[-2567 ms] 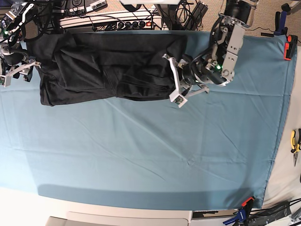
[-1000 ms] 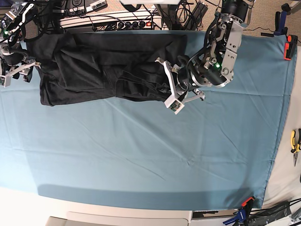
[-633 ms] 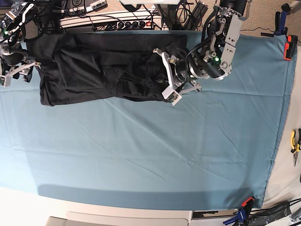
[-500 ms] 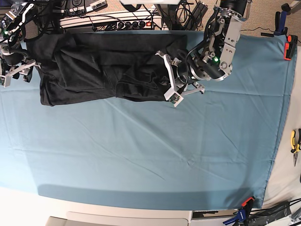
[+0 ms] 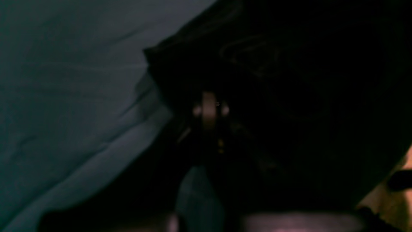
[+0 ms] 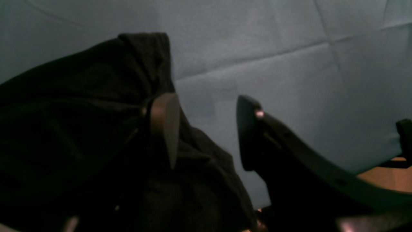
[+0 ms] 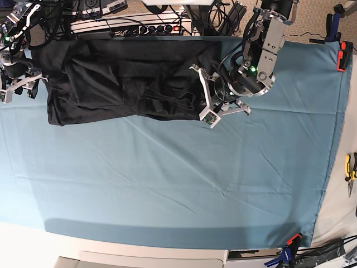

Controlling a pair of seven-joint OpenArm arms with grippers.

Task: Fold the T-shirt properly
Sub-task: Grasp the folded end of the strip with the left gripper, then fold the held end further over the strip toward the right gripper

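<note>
Next, I let go of the black T-shirt's bunched cloth with my left gripper on the shirt's middle [image 7: 152,61] near the edge of the table closest to my base.
The black T-shirt [image 7: 111,78] lies crumpled along the edge of the blue table cloth [image 7: 167,178] closest to my base, plain side up. My left gripper [image 7: 202,95] is at the shirt's right end. In the left wrist view its fingertips [image 5: 209,109] stand close together amid dark shirt cloth [image 5: 289,80], so it looks shut on the T-shirt. My right gripper [image 7: 19,84] is at the shirt's left end. In the right wrist view it [image 6: 206,129] is open, one finger over the shirt's edge [image 6: 64,129], the other over the blue cloth.
A power strip and cables [image 7: 134,25] lie beside the shirt at the table's edge closest to my base. A red clamp [image 7: 343,56] holds the cloth at the far right. Pliers [image 7: 350,167] lie off the cloth at the right, and clamps [image 7: 290,245] sit at the right corner farthest from my base.
My left gripper pushed left into the shirt, bunching its right end, then drew back right. The right arm has not moved.
</note>
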